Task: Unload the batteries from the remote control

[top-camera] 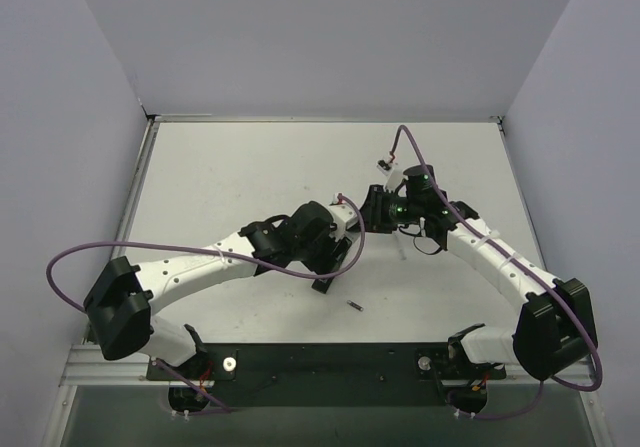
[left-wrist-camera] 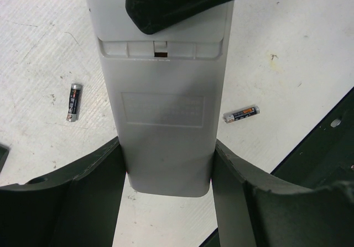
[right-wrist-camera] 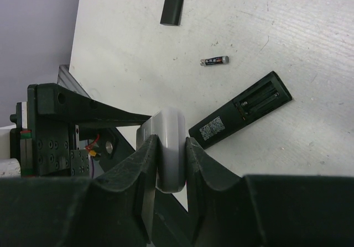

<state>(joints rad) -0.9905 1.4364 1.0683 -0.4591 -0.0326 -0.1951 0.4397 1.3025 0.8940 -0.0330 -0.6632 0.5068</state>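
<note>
My right gripper should open and take just the cover (left-wrist-camera: 108, 16) to pull that off, because it is pinching the white remote control's half-slid cover together with its body.
Both grippers hold one whitish flat block (left-wrist-camera: 166, 92) above the table. My left gripper (left-wrist-camera: 167, 169) is shut on one end, and my right gripper (right-wrist-camera: 172, 153) is shut on its other end (right-wrist-camera: 171, 133). In the top view the two grippers meet mid-table, left (top-camera: 343, 229) and right (top-camera: 372, 209). The black remote control (right-wrist-camera: 240, 110) lies on the table below, back side up, with its battery bay uncovered. Two batteries (left-wrist-camera: 74, 101) (left-wrist-camera: 241, 114) lie loose on the table. One battery shows in the right wrist view (right-wrist-camera: 214, 61) and in the top view (top-camera: 355, 306).
A small dark flat piece (right-wrist-camera: 173, 4) lies on the table beyond the battery, and is hidden under the left arm in the top view (top-camera: 325, 286). The black base rail (top-camera: 330, 362) runs along the near edge. Grey walls stand behind and on both sides of the table.
</note>
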